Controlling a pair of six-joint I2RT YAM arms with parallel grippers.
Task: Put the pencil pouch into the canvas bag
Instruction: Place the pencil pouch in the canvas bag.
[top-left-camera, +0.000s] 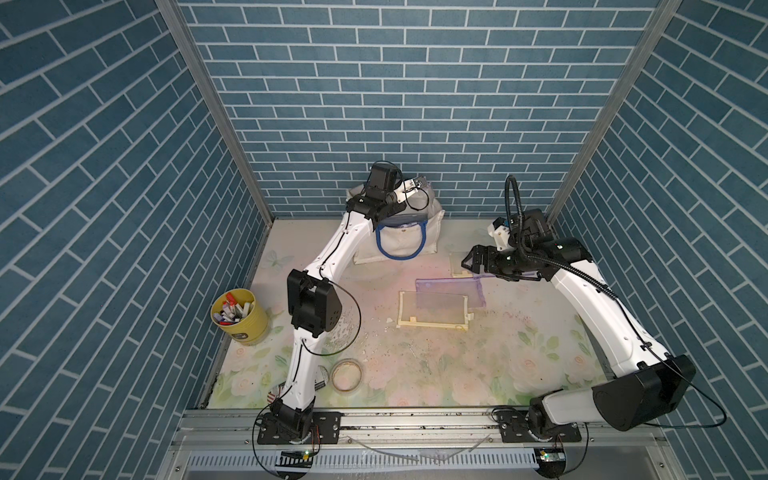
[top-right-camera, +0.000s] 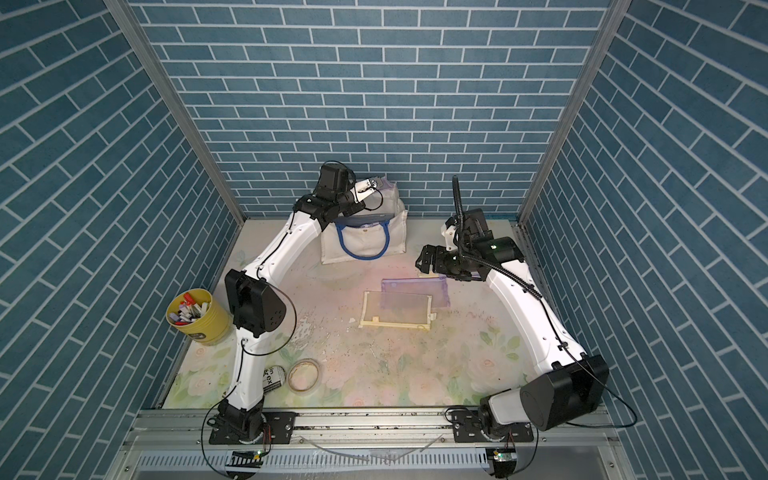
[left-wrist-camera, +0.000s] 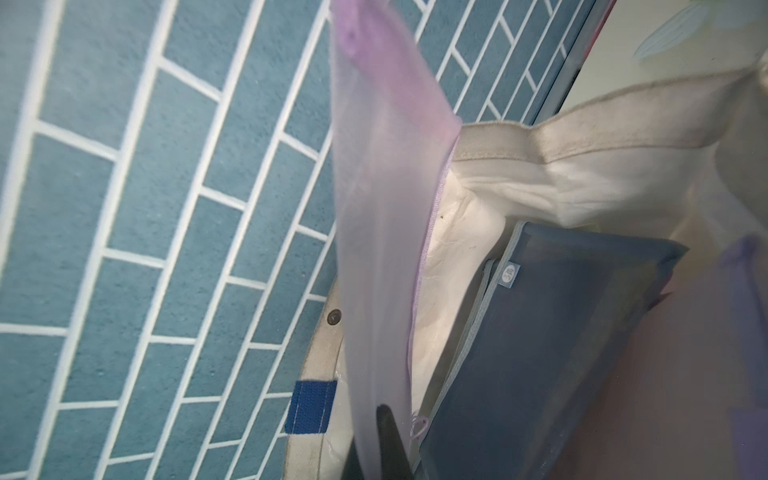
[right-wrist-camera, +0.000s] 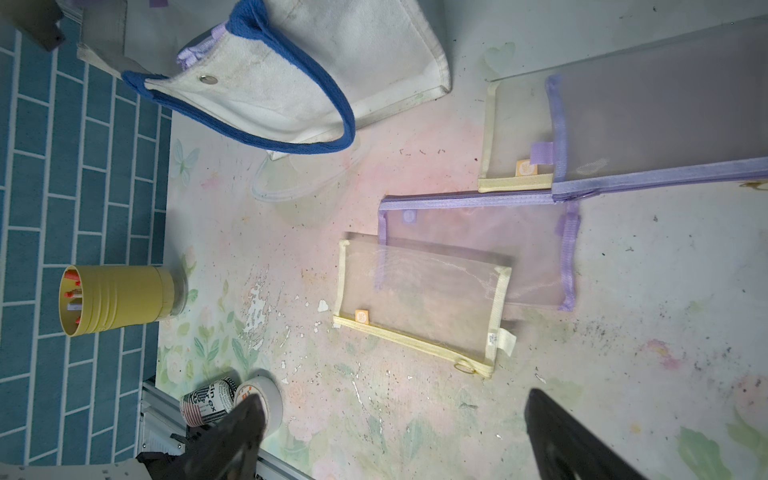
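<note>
The yellow-trimmed mesh pouch is next for my right gripper, which should go to it and close on the long edge (top-left-camera: 424, 293) (right-wrist-camera: 401, 249) opposite its zipper.
The off-white canvas bag (top-left-camera: 399, 243) with blue loop handles stands open at the back of the table, also seen in the right wrist view (right-wrist-camera: 324, 66). My left gripper (top-left-camera: 399, 208) hovers over its mouth, shut on a translucent pink-purple pencil pouch (left-wrist-camera: 382, 199). The pouch sticks out past the bag's far rim (left-wrist-camera: 582, 141), toward the brick wall. One dark finger (left-wrist-camera: 388, 440) presses on it. A dark grey-blue pouch (left-wrist-camera: 540, 340) lies inside the bag. My right gripper (top-left-camera: 467, 261) is open with nothing between its fingers, high above the table right of the bag (right-wrist-camera: 395, 399).
Loose mesh pouches lie mid-table: a yellow-trimmed one (top-left-camera: 432, 309) overlapping a purple one (top-left-camera: 451, 289), and more (right-wrist-camera: 665, 116) under the right gripper. A yellow cup of markers (top-left-camera: 239, 316) stands at the left. A tape roll (top-left-camera: 347, 374) sits near the front.
</note>
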